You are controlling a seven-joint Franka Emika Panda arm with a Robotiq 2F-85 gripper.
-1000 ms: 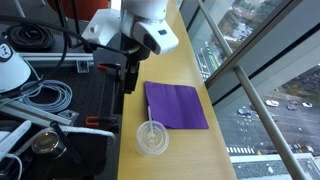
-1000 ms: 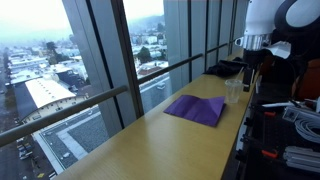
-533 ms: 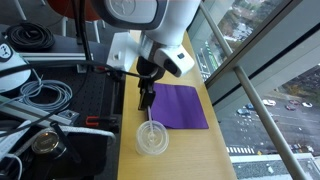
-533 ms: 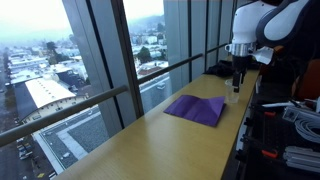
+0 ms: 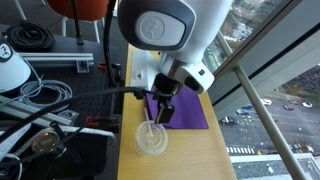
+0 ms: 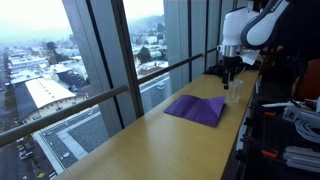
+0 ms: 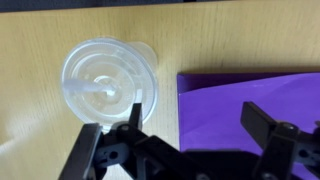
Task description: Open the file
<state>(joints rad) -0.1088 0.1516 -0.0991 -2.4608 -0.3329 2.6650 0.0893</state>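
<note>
Next, my gripper moves to the purple folder and closes on the cup-side edge of the cover (image 5: 169,125) (image 7: 183,103), near the corner of the folder that is by the black bench.
The file is a thin purple folder lying flat and closed on the wooden table, seen in both exterior views (image 5: 192,110) (image 6: 197,108) and in the wrist view (image 7: 235,100). A clear plastic cup with a straw (image 5: 152,138) (image 6: 236,92) (image 7: 105,88) stands just beside the folder's edge. My gripper (image 5: 163,108) (image 6: 228,78) (image 7: 175,135) is open and empty, hovering above the folder's edge on the cup side. In the wrist view one finger is over the cup's rim and the other is over the purple cover.
A black bench with coiled cables (image 5: 45,95) and a white device (image 5: 10,65) lies along one side of the narrow wooden table (image 5: 185,150). A glass window wall with a railing (image 6: 120,90) runs along the other side.
The arm has swung in from the black bench's side towards the cup and now hangs over the folder's edge. The folder and the cup have not moved.
</note>
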